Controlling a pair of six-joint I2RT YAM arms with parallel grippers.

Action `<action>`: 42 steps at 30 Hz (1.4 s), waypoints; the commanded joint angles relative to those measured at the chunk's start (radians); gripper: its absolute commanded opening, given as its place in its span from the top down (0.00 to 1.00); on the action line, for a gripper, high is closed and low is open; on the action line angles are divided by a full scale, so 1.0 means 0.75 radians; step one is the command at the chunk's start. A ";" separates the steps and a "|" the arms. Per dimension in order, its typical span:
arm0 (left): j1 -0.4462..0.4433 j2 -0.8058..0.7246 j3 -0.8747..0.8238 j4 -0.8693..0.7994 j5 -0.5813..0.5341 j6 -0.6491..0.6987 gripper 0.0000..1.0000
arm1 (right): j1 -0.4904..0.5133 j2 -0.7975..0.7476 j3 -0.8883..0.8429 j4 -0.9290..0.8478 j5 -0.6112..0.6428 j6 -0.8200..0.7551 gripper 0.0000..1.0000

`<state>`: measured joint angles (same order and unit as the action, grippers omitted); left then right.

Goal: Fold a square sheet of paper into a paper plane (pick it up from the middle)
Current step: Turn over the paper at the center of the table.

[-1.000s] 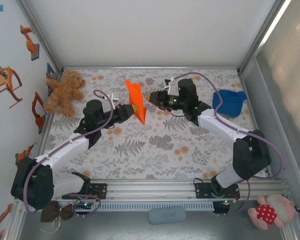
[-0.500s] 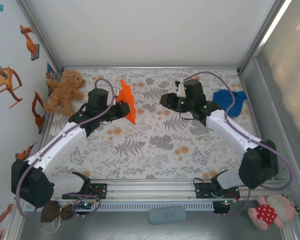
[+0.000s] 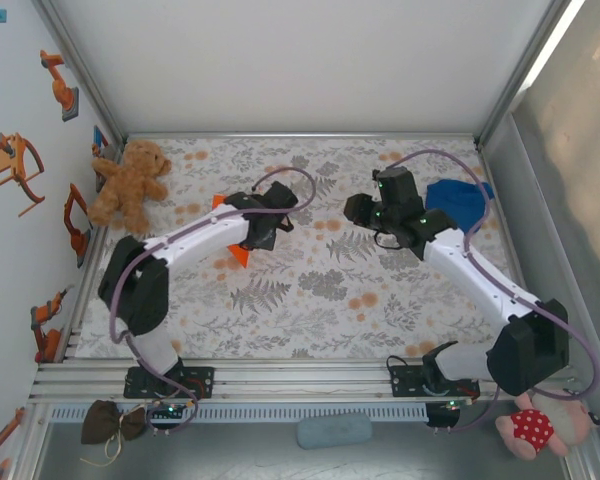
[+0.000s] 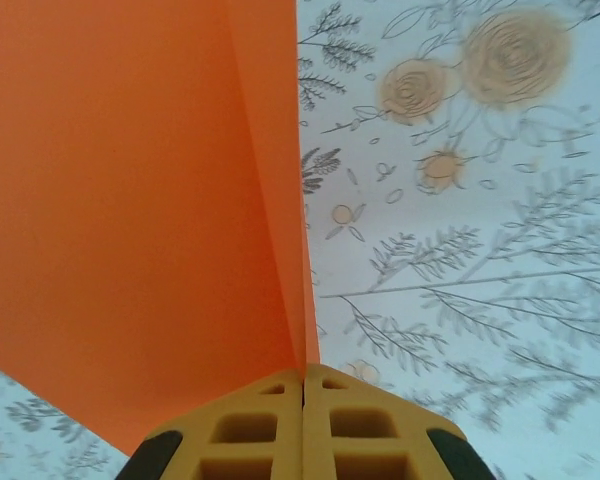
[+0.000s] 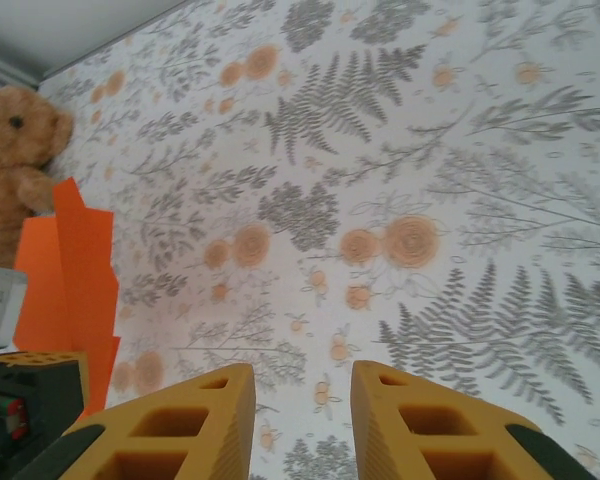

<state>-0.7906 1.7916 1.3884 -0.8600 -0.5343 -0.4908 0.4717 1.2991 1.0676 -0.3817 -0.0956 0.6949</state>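
I have the paper plane's edge nearest my right gripper in my left gripper, so I should put the paper plane down and take its opposite side [image 3: 236,250] with my left gripper.
The paper plane [image 4: 140,200] is bright orange paper folded along a sharp crease. My left gripper [image 4: 303,372] is shut on its folded edge, yellow fingertips pressed together. From above, the left gripper [image 3: 244,232] holds it low over the floral mat, left of centre, and orange corners of the paper plane [image 3: 237,256] stick out from under the wrist. My right gripper [image 5: 302,385] stands open with only the mat between its fingers. In the top view the right gripper [image 3: 354,208] is a good way to the right of the paper. The right wrist view catches the paper plane [image 5: 72,270] at its left edge.
A brown teddy bear [image 3: 130,185] sits at the mat's back left corner. A blue cloth lump [image 3: 461,204] lies at the back right, just behind the right arm. Metal frame rails [image 3: 300,136] border the mat. A pink plush [image 3: 540,422] lies outside the front rail.
The left arm swung the orange paper from the mat's centre to the left and down towards the mat. The right gripper drew back to the right, away from the paper.
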 commanded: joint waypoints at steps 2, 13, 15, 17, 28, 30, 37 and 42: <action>-0.059 0.184 0.106 -0.184 -0.280 0.016 0.93 | -0.053 -0.084 -0.060 -0.086 0.188 0.045 0.70; -0.158 0.515 0.205 -0.192 -0.346 -0.018 0.93 | -0.172 -0.167 -0.145 -0.211 0.354 0.129 0.70; -0.170 0.554 0.215 -0.191 -0.335 -0.028 0.92 | -0.175 -0.163 -0.147 -0.213 0.353 0.131 0.70; -0.175 0.575 0.218 -0.192 -0.322 -0.045 0.91 | -0.176 -0.157 -0.150 -0.213 0.350 0.133 0.71; -0.183 0.545 0.225 -0.166 -0.203 -0.084 0.78 | -0.177 -0.127 -0.147 -0.210 0.330 0.141 0.71; -0.189 0.513 0.223 -0.155 -0.164 -0.096 0.75 | -0.177 -0.123 -0.147 -0.206 0.326 0.142 0.71; -0.228 0.349 0.167 -0.078 0.065 -0.175 0.65 | -0.178 -0.112 -0.144 -0.186 0.314 0.146 0.71; -0.264 0.189 0.057 0.049 0.276 -0.244 0.61 | -0.178 -0.105 -0.146 -0.176 0.309 0.146 0.68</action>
<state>-0.9749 2.0064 1.4727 -0.8738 -0.4538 -0.6174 0.3458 1.2129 0.9672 -0.5266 0.1242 0.7895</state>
